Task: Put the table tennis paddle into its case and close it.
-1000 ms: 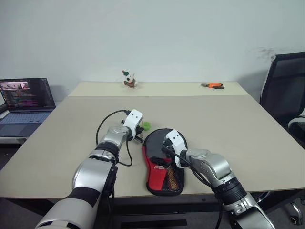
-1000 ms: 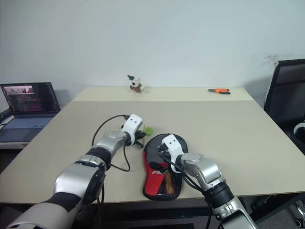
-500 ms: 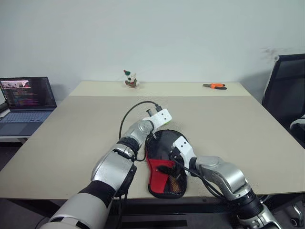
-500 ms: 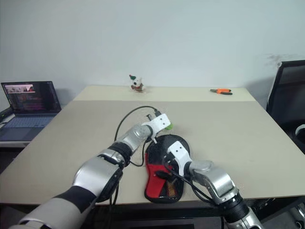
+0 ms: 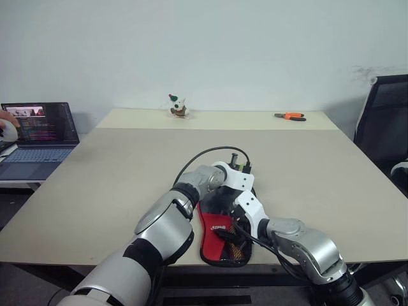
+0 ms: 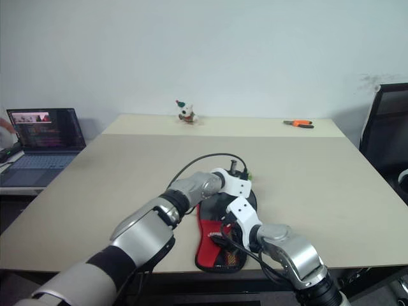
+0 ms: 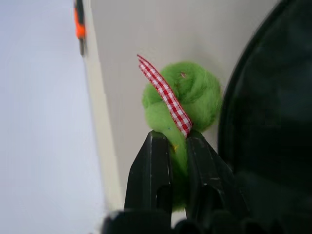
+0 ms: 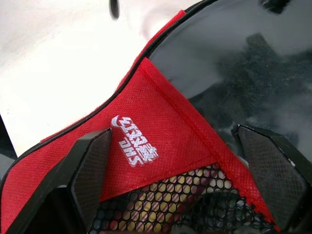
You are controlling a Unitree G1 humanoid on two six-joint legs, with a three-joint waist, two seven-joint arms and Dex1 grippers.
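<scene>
Next, I let go of the fuzzy green pull with my left gripper on the table (image 5: 269,183) beside the case's round end, near my right gripper.
The black case (image 5: 217,203) with its red logo panel (image 8: 156,141) and mesh lies flat on the table (image 5: 115,166), round end away from me. My left gripper (image 7: 171,136) is at the far right rim of that round end, shut on the fuzzy green pull (image 7: 187,95), which carries a red-and-white checked ribbon. My right gripper (image 8: 180,170) hovers open just above the case, one finger on each side of the red panel near the mesh. The table tennis paddle is hidden.
An open laptop (image 5: 35,137) sits on a side desk at the left, with a person's hand (image 5: 6,125) at its edge. A small toy figure (image 5: 176,106) and orange pliers (image 5: 290,116) lie at the table's far edge. A black chair (image 5: 382,121) stands at the right.
My left gripper has swept rightward around the case's round far end with the green pull in it, its wrist rolling over. The right gripper has drawn back toward the case's near end.
</scene>
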